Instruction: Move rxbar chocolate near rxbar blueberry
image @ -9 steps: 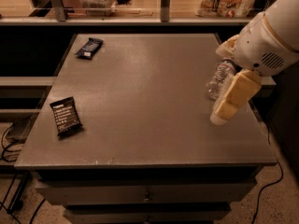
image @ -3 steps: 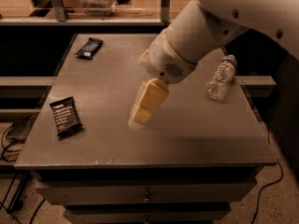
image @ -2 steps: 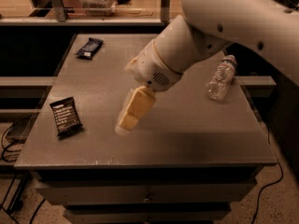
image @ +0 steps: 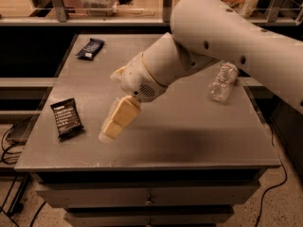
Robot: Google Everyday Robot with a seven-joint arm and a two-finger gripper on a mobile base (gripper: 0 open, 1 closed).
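Note:
Next, my gripper moves to the middle of the rxbar chocolate (image: 67, 120), the black wrapper with white text, and closes there.
The rxbar chocolate (image: 66, 117), a black wrapper with rows of white text, lies flat near the front left corner of the grey table (image: 189, 131). The rxbar blueberry (image: 90, 48), a dark navy wrapper, lies at the back left of the table. My gripper (image: 113, 126) points down and to the left over the front middle of the table, a short way right of the chocolate bar and not touching it. It holds nothing that I can see.
A crumpled clear plastic bottle (image: 222, 82) lies on its side at the right edge of the table. My large white arm (image: 222, 37) stretches across from the upper right. A shelf with boxes stands behind the table. Cables lie on the floor at left.
My arm has swung from the right side of the table leftward across it, and the gripper now hangs lower and closer to the chocolate bar. The bars and bottle have not moved.

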